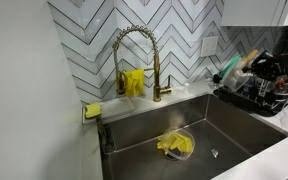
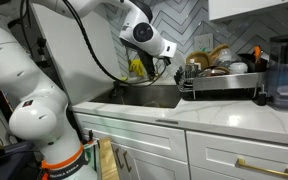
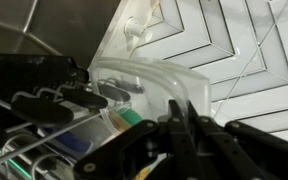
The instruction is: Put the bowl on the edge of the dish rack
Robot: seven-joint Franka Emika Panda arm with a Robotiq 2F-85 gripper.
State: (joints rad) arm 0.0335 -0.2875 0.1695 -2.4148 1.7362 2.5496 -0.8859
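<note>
The robot's gripper needs to release the bowl on the dish rack's sink-side edge [image 1: 247,83], next to the green item.
In the wrist view my gripper [image 3: 181,108] is shut on the rim of the bowl [image 3: 149,80], which is clear and glassy. It holds the bowl over the black wires of the dish rack [image 3: 34,105], with the tiled wall behind. I cannot tell whether the bowl touches the rack. In an exterior view the gripper [image 2: 172,68] is at the sink-side end of the dish rack [image 2: 224,88], which is crowded with dishes. The rack also shows in an exterior view [image 1: 249,100] beside the sink. The bowl shows in my gripper in exterior view 1.
A similar clear bowl with a yellow cloth [image 1: 176,145] lies in the steel sink [image 1: 234,130]. A gold spring faucet [image 1: 134,60] stands behind the sink. A yellow sponge [image 1: 92,110] sits on the sink's corner. A dark appliance [image 2: 284,85] stands beyond the rack.
</note>
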